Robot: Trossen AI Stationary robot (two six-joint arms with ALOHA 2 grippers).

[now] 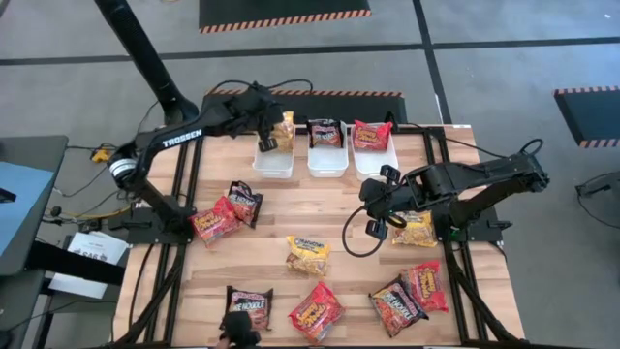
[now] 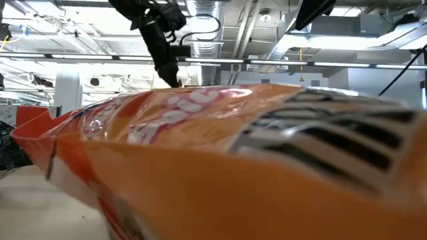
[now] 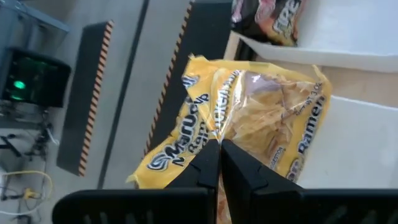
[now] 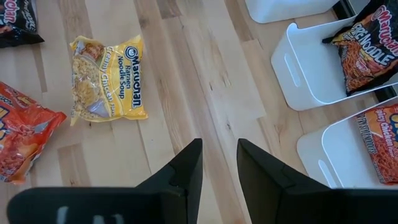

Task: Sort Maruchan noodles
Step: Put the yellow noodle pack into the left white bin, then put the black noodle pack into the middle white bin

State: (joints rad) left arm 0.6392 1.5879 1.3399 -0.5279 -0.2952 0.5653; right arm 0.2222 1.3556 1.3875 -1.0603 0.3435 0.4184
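Observation:
My left gripper is going to the white bin (image 1: 277,146) (image 3: 320,149) next to the dark packet's bin. It will let go of the yellow Maruchan packet inside that bin.
My left gripper (image 1: 271,136) is at the far left white bin (image 1: 273,160), shut on a yellow Maruchan packet (image 3: 249,118). My right gripper (image 4: 219,155) is open and hovers over bare wood near the table's middle right (image 1: 378,208), touching nothing. Another yellow packet (image 4: 109,78) lies flat on the table ahead of it (image 1: 308,255). A third yellow packet (image 1: 417,230) lies beside the right arm. The middle bin (image 1: 327,160) holds a dark packet (image 1: 325,133); the right bin (image 1: 375,160) holds a red one (image 1: 371,134). My left gripper pinches the yellow packet between its two shut fingers (image 3: 205,165) at the creased film near its middle (image 3: 217,134). The packet is lifted above the left bin's far end, tilted, and it reaches away from the fingertips.
Red and dark packets lie on the table's left (image 1: 215,221) (image 1: 244,202) and along the near edge (image 1: 250,305) (image 1: 316,310) (image 1: 395,305) (image 1: 426,284). An orange-red packet (image 2: 220,167) right at the low camera blocks most of that view. Bare wood lies between the bins and the middle packet.

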